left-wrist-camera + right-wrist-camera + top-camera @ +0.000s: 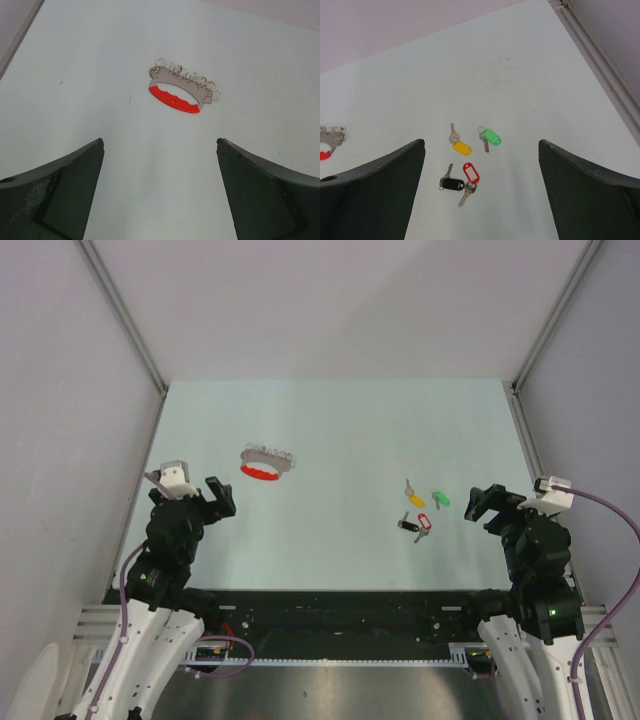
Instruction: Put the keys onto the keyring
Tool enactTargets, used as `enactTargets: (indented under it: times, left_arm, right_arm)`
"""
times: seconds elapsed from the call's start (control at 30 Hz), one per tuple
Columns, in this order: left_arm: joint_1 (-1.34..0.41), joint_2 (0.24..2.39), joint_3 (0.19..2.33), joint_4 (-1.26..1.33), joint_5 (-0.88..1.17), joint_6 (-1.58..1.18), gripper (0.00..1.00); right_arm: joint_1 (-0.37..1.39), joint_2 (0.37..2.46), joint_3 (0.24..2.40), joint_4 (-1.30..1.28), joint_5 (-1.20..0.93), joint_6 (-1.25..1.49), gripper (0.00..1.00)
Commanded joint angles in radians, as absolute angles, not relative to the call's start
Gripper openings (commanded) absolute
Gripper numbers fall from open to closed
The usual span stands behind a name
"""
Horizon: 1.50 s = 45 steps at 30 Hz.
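Observation:
The black key's small metal loop (400, 524) (441, 186), where the key meets the black tag, is the next place my right gripper should go to and close on.
The keyring (266, 463) lies flat on the table at left centre, its red arc toward me and its silver rings behind; it shows clearly in the left wrist view (181, 92). Several small keys lie loose at right centre: yellow (415, 497), green (440, 499), red (422, 525), black (406, 523). In the right wrist view they are yellow (461, 147), green (491, 136), red (471, 173) and black (453, 184). My left gripper (220, 497) is open and empty, near of the keyring. My right gripper (484, 504) is open and empty, right of the keys.
Grey walls and metal rails (130, 330) close in the pale table (340, 430) on three sides. The keyring's edge shows at the far left of the right wrist view (327, 142).

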<state>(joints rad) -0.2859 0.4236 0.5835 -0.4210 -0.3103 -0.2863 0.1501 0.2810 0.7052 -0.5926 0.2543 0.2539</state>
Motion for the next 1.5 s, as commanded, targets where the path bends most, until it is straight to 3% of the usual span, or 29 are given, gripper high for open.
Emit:
enactTargets:
  times: [0.0,0.43,0.77,0.9,1.0,1.23,1.47]
  left_arm:
    - [-0.262,0.433,0.598,-0.379,-0.307,-0.255,1.0]
    - [-0.249,0.453,0.598,-0.379,-0.258,-0.253,1.0]
    - [-0.262,0.368,0.58,-0.383,-0.239,-0.245,1.0]
    - [-0.284,0.35,0.575,-0.383,-0.239,-0.242,1.0]
    - [-0.301,0.342,0.574,-0.385,-0.241,-0.238,1.0]
    - [-0.324,0.339,0.571,-0.385,-0.238,-0.233,1.0]
    - [-0.328,0.345,0.572,-0.385,-0.235,-0.23,1.0]
  right_arm:
    - [0.146,0.268,0.713,-0.571,0.278,0.271,1.0]
    - [0.147,0.42,0.712,-0.552,0.092,0.337,1.0]
    - [0.158,0.785,0.821,-0.653,0.025,0.385,1.0]
    - [0.303,0.966,0.848,-0.644,0.079,0.382,0.99]
    - [0.402,1.097,0.85,-0.598,0.163,0.406,0.94]
    - [0.482,1.314,0.848,-0.485,0.172,0.482,0.64]
    - [0.511,1.439,0.85,-0.453,0.158,0.548,0.44]
